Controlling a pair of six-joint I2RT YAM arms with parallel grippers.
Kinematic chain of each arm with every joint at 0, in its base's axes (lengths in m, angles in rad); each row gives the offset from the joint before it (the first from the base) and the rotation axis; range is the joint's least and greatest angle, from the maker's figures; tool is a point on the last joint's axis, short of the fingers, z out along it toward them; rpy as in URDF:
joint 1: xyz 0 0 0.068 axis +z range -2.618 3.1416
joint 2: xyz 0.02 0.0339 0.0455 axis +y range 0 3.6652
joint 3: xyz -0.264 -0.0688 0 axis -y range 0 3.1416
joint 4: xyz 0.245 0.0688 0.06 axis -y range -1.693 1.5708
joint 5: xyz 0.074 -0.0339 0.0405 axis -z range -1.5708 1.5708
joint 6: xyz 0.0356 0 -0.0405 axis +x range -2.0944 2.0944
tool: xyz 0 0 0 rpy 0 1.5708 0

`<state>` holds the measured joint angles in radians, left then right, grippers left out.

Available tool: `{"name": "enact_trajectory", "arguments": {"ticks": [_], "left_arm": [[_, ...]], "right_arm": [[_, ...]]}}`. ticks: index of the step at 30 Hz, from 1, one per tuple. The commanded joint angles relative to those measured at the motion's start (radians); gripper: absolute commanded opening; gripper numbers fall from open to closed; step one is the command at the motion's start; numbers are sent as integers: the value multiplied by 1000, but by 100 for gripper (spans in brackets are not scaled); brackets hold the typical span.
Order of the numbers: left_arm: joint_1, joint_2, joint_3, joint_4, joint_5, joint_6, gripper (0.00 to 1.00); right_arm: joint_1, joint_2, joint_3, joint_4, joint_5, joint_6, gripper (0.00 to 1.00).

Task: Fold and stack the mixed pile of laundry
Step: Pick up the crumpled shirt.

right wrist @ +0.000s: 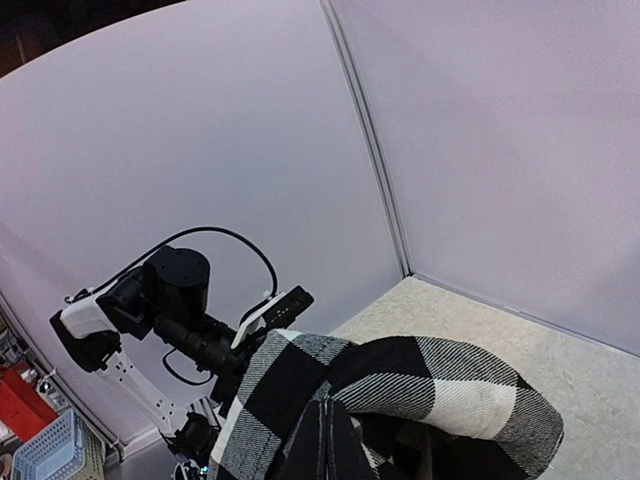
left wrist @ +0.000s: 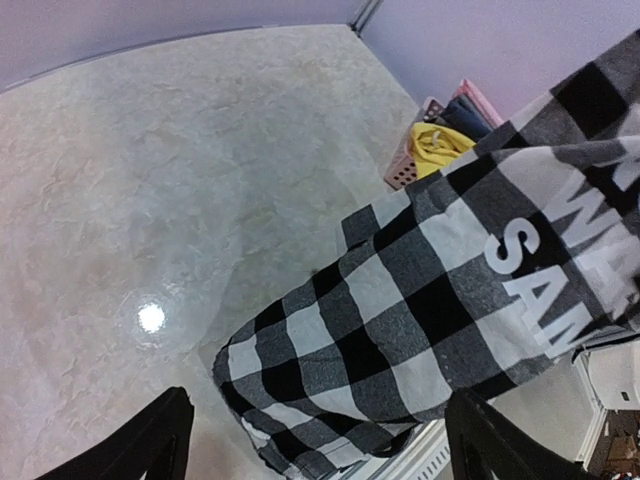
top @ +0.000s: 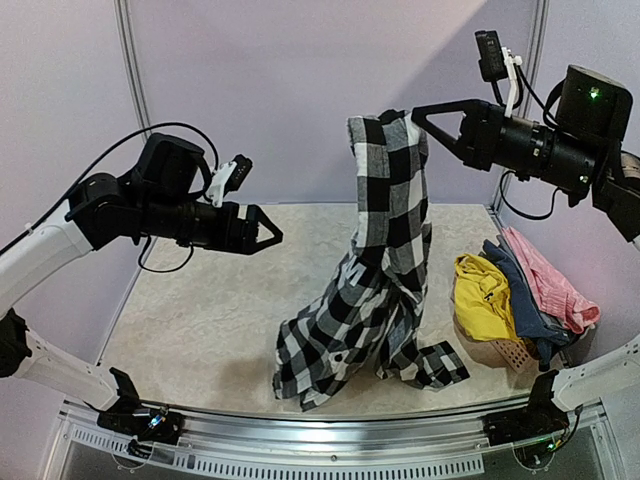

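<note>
The hanging middle (top: pixel 401 281) of the checked shirt, well below my right gripper, is the next part that my left gripper should go to and close on.
The black-and-white checked shirt (top: pixel 385 260) hangs from my right gripper (top: pixel 414 114), which is shut on its top edge high above the table; its lower end trails on the tabletop. In the right wrist view the shut fingers (right wrist: pixel 323 440) pinch the checked shirt (right wrist: pixel 450 390), which is draped over them. My left gripper (top: pixel 274 234) stands open in mid-air, left of the shirt and apart from it. From the left wrist the shirt (left wrist: pixel 420 290) shows beyond the open gripper (left wrist: pixel 318 398), with white lettering on it. The yellow (top: pixel 480 295), blue-grey (top: pixel 520 290) and pink (top: pixel 550 280) garments lie heaped at the right.
A salmon perforated basket (top: pixel 507 352) sits at the table's right edge under the heaped garments, also seen from the left wrist as a basket (left wrist: pixel 400 175). Pale walls close the back and sides. The table's metal front rail (top: pixel 330 435) runs between the arm bases.
</note>
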<state>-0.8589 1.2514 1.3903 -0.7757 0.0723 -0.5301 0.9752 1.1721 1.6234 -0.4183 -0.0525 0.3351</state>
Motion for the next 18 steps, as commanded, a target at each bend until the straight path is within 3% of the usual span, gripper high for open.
{"name": "enact_trajectory", "arguments": {"ticks": [1, 6, 13, 18], "left_arm": [[-53, -5, 18, 69, 70, 33, 88], [-130, -44, -15, 125, -10, 27, 87], [-301, -32, -28, 251, -152, 81, 86], [-362, 18, -24, 347, -231, 128, 84]], "right_arm": [[5, 16, 50, -24, 213, 80, 0], [6, 95, 210, -127, 450, 197, 0], [6, 275, 456, -275, 649, 252, 0], [6, 370, 570, -347, 737, 292, 0]]}}
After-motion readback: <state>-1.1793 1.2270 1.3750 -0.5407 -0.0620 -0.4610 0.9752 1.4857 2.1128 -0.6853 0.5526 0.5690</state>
